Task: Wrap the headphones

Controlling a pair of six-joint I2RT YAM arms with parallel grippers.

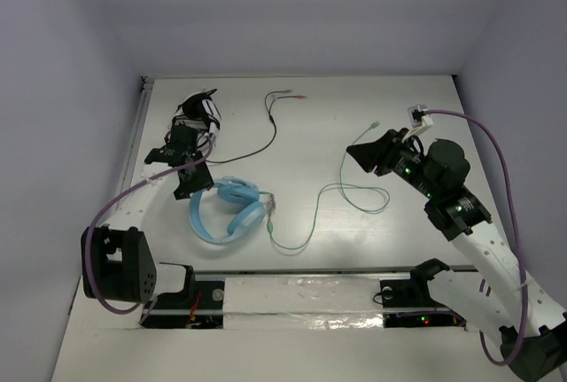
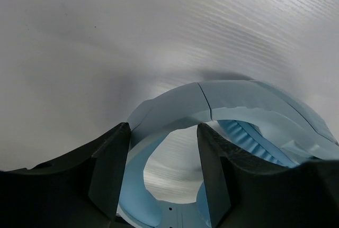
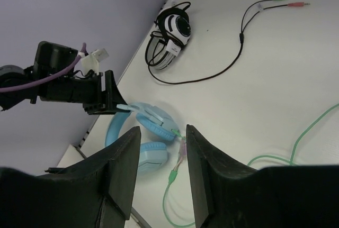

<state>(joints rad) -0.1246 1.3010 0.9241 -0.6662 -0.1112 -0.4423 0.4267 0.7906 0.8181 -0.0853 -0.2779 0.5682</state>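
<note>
Next, my left gripper moves the headphones outward, then takes the headband's middle (image 1: 195,221) before lifting, since it is at the headband's end beside one ear cup.
The light blue headphones (image 1: 226,212) lie flat left of the table's middle, ear cups toward the right. Their pale green cable (image 1: 332,191) loops across the table to the right. My left gripper (image 1: 190,178) is low at the top left of the headband. In the left wrist view it (image 2: 164,133) stands open, and the blue headband (image 2: 238,98) arches across the gap just past the fingertips. My right gripper (image 1: 359,156) hovers open over the cable's far loops with nothing between its fingers. In its wrist view, the gripper (image 3: 162,133) looks down at the headphones (image 3: 153,125) and the cable (image 3: 164,199).
Black and white headphones (image 1: 199,107) sit at the back left by the wall, also in the right wrist view (image 3: 172,29). Their dark cable (image 1: 266,138) trails right, ending in two plugs (image 1: 288,96). The table's left edge and rail run close beside the left arm.
</note>
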